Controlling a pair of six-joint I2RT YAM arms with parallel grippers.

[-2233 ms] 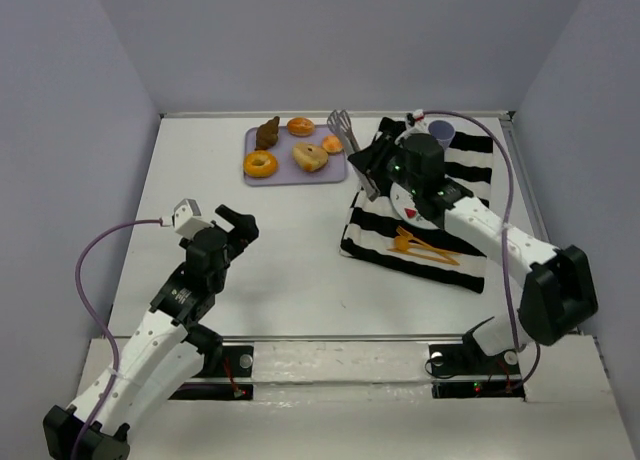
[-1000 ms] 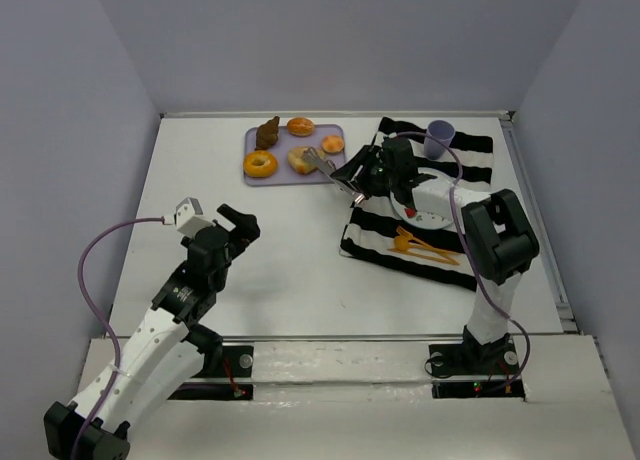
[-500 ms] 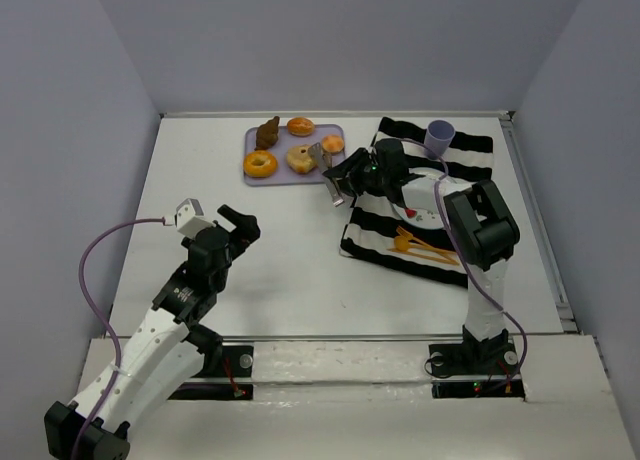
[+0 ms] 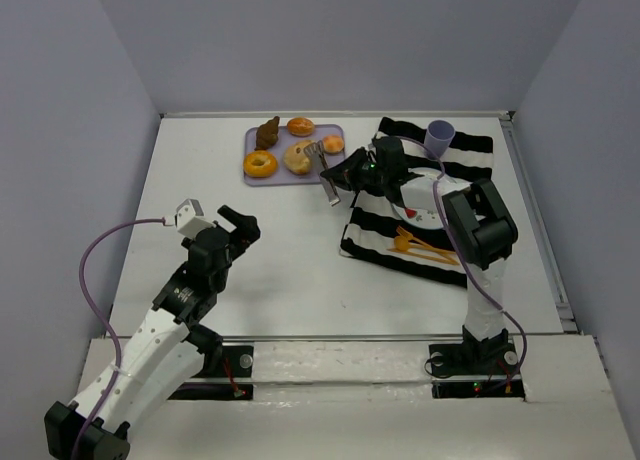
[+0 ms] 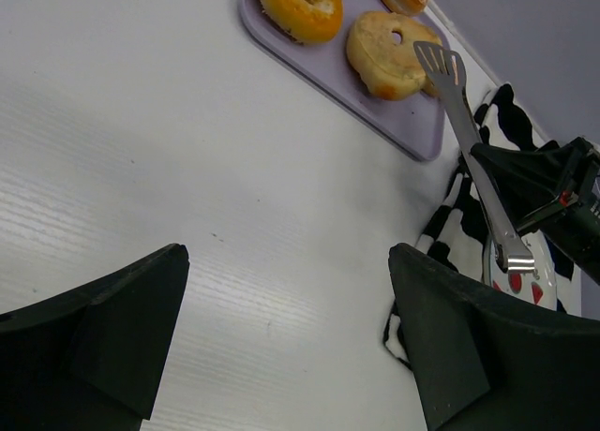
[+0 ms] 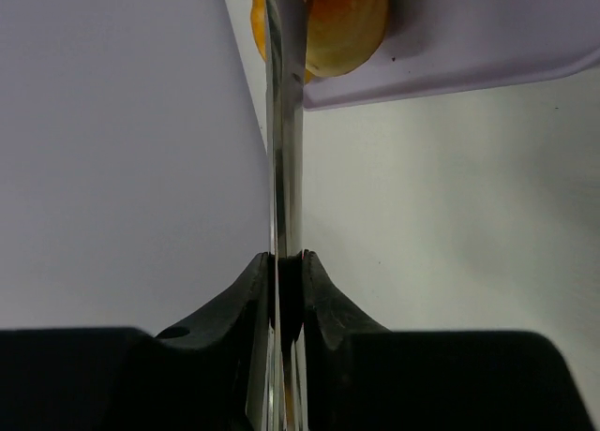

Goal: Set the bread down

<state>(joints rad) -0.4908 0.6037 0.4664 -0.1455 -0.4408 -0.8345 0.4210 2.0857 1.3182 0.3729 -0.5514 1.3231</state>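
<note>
Next, my right gripper releases the pale tan bread, which lies on the lavender tray now, on the middle of the white plate (image 4: pixel 433 199) over the striped towel.
The pale tan bread (image 4: pixel 297 158) lies on the lavender tray (image 4: pixel 283 178), right of the orange ring doughnut (image 4: pixel 260 164). It also shows in the left wrist view (image 5: pixel 387 54). My right gripper (image 4: pixel 350 176) is shut on a pair of metal tongs (image 4: pixel 324 172). The tongs' tips rest at the bread's right edge (image 5: pixel 439 58). In the right wrist view the handle (image 6: pixel 284 122) is edge-on between the shut jaws (image 6: pixel 289 262), with a tan-orange pastry (image 6: pixel 339 23) beyond. My left gripper (image 4: pixel 236 224) is open and empty over the bare table (image 5: pixel 286 337).
A brown pastry (image 4: pixel 268 133) and two small orange buns (image 4: pixel 301 126) (image 4: pixel 332 143) share the tray. A striped towel (image 4: pixel 462 163) at the right holds a white plate (image 4: pixel 432 202), an orange fork and spoon (image 4: pixel 424 245), and a purple cup (image 4: pixel 438 135).
My right gripper swung left from over the towel with the tongs and lowered them. The tongs' tips now close on the bread. The left arm has not moved.
</note>
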